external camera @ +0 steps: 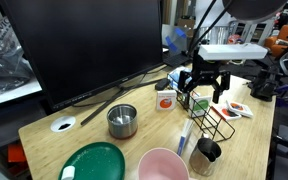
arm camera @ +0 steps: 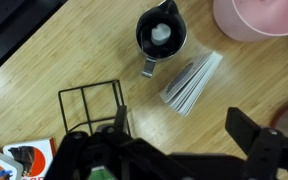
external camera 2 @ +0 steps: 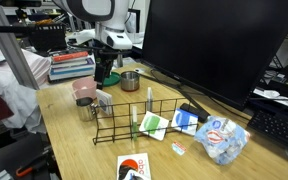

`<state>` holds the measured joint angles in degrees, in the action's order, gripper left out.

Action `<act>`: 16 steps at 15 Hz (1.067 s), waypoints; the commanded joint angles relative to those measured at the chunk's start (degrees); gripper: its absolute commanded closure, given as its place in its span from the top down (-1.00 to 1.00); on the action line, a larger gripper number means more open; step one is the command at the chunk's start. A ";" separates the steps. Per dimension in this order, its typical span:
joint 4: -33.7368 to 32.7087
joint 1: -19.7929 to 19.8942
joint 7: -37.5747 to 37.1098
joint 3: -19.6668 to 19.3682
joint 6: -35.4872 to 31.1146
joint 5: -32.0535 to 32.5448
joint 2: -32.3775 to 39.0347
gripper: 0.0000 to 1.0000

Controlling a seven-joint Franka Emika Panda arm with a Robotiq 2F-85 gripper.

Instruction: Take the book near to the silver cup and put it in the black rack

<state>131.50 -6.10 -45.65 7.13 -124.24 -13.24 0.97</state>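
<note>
Next, my gripper closes on the book's end (external camera: 190, 123) (arm camera: 179, 98) nearest the black rack, so that it leaves the book's end by the pink bowl free.
The book (arm camera: 191, 80), thin with a light blue and white cover, stands upright on the wooden table beside a small silver cup (arm camera: 161, 35) with a handle. It also shows in an exterior view (external camera: 187, 135), left of that cup (external camera: 206, 152). The black rack (external camera: 212, 118) of thin wire rods stands just behind them, and its corner shows in the wrist view (arm camera: 89, 108). It also shows in an exterior view (external camera 2: 149, 122). My gripper (arm camera: 184, 130) hangs open and empty above the table, over the near end of the book. It shows in both exterior views (external camera: 204, 85) (external camera 2: 106, 72).
A pink bowl (external camera: 162, 165), a green plate (external camera: 94, 162) and a larger silver pot (external camera: 122, 120) stand on the table. A big black monitor (external camera: 84, 45) is behind. Cards and packets (external camera 2: 184, 122) lie by the rack. The table edge is close to the bowl.
</note>
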 commanded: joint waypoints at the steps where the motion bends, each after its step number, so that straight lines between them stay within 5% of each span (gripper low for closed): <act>1: -0.07 -0.25 -0.24 -0.27 0.03 0.00 -0.01 1.00; 8: 0.02 -0.71 -3.45 0.13 -2.26 -2.91 1.07 1.00; 14: 3.49 -3.03 -21.25 0.12 -16.19 -2.00 3.89 1.00; 15: 1.55 -2.42 -16.52 0.12 -11.19 -3.07 4.11 1.00; 16: 2.39 -2.71 -18.56 0.14 -13.58 -2.72 4.55 1.00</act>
<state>133.99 -8.75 -64.30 7.37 -138.06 -15.95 5.56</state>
